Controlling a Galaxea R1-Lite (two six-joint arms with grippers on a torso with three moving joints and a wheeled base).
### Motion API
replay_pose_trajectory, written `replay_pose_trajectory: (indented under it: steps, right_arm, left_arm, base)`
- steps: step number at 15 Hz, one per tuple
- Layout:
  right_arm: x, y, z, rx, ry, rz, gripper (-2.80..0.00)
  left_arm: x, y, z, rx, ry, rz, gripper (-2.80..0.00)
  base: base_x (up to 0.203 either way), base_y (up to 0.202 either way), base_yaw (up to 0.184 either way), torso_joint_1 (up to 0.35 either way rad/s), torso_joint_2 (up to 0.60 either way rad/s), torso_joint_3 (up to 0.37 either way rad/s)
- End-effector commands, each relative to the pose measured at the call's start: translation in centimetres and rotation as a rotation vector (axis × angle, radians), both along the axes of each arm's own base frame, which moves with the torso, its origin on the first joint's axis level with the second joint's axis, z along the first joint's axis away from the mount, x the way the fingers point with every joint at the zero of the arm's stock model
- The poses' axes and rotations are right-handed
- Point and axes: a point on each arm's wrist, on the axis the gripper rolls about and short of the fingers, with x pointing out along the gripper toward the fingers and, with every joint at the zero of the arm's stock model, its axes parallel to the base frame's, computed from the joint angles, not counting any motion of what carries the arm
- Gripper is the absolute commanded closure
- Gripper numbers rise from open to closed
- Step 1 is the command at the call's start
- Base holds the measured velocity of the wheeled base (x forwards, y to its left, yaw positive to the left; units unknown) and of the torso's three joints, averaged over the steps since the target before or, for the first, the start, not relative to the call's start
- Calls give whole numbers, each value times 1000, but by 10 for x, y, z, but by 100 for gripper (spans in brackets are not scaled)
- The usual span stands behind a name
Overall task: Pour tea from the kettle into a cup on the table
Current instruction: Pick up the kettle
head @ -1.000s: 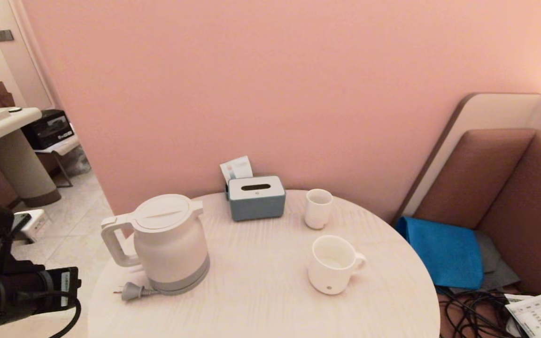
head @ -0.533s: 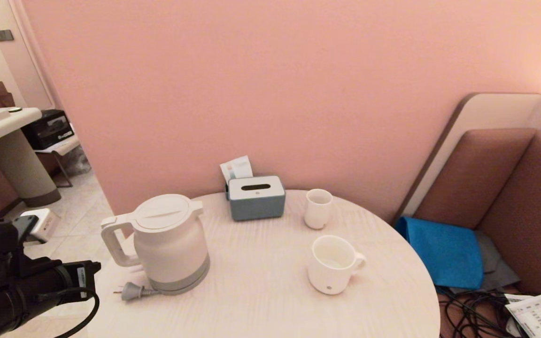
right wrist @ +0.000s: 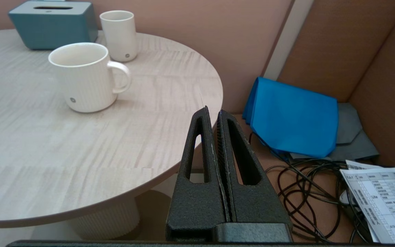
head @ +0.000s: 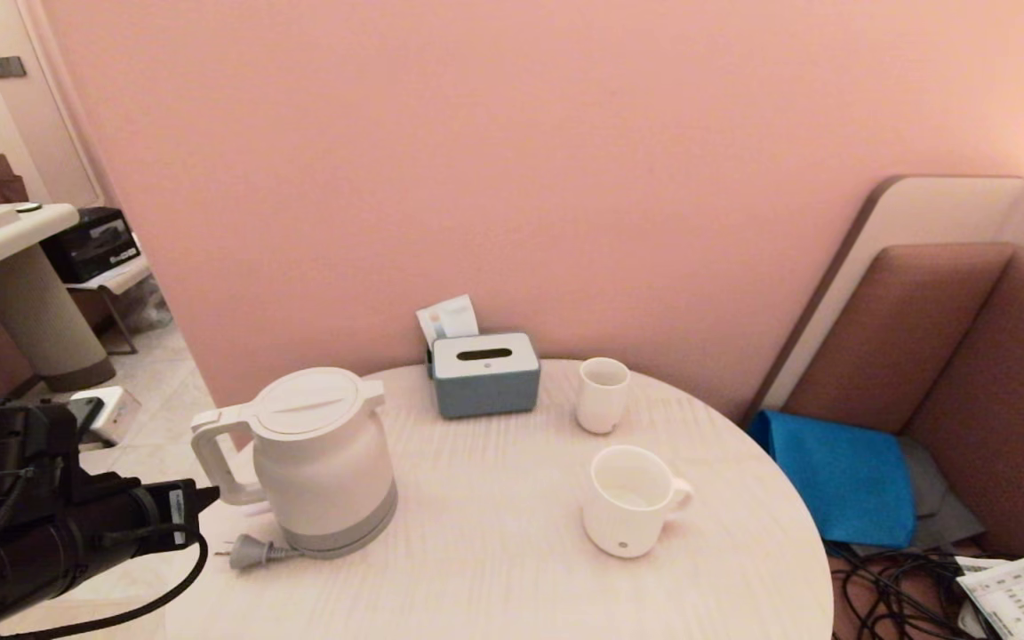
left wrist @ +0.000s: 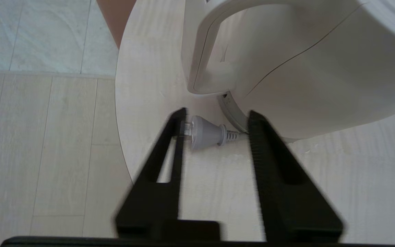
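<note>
I should next move my left gripper to the white kettle and close it on the upper part of its handle (head: pixel 206 441) (left wrist: pixel 197 26), below the lid button.
The white kettle (head: pixel 321 458) stands on its grey base at the left of the round pale table (head: pixel 494 569), its loop handle (head: pixel 214 462) facing left. In the left wrist view the kettle (left wrist: pixel 303 61) fills the far side. My left gripper (left wrist: pixel 216 118) is open, a short way from the handle, with nothing between its fingers. The ribbed white cup (head: pixel 629 500) stands right of centre, handle to the right, and it also shows in the right wrist view as the cup (right wrist: pixel 82 77). My right gripper (right wrist: pixel 212 110) is shut and empty, parked off the table's right edge.
A grey plug (head: pixel 250 552) lies by the kettle's base, and this plug (left wrist: pixel 206 132) sits beyond my open fingers. A smaller handleless white cup (head: pixel 603 394) and a blue-grey tissue box (head: pixel 485 373) stand at the back. A blue cloth (head: pixel 841 476) and black cables (head: pixel 890 591) lie on the right-hand seat.
My left arm has moved right and forward, from off the table's left edge up close to the kettle's handle. Kettle, cups and right arm have not moved.
</note>
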Motion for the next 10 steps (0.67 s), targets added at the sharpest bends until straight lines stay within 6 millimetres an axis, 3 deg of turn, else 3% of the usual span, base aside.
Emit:
replay_pose_trajectory:
  steps: [1, 5, 10]
  right_arm:
    - [0, 0, 0, 0, 1, 0, 0]
    - [0, 0, 0, 0, 1, 1, 0]
    - [0, 0, 0, 0, 1, 1, 0]
  left_arm:
    - [3, 0, -3, -1, 12, 1, -280]
    - [3, 2, -3, 1, 13, 11, -280]
    - [11, 27, -13, 51, 7, 83, -280]
  base:
    - [0, 0, 0, 0, 0, 0]
    - [0, 0, 0, 0, 0, 0]
    - [0, 0, 0, 0, 0, 0]
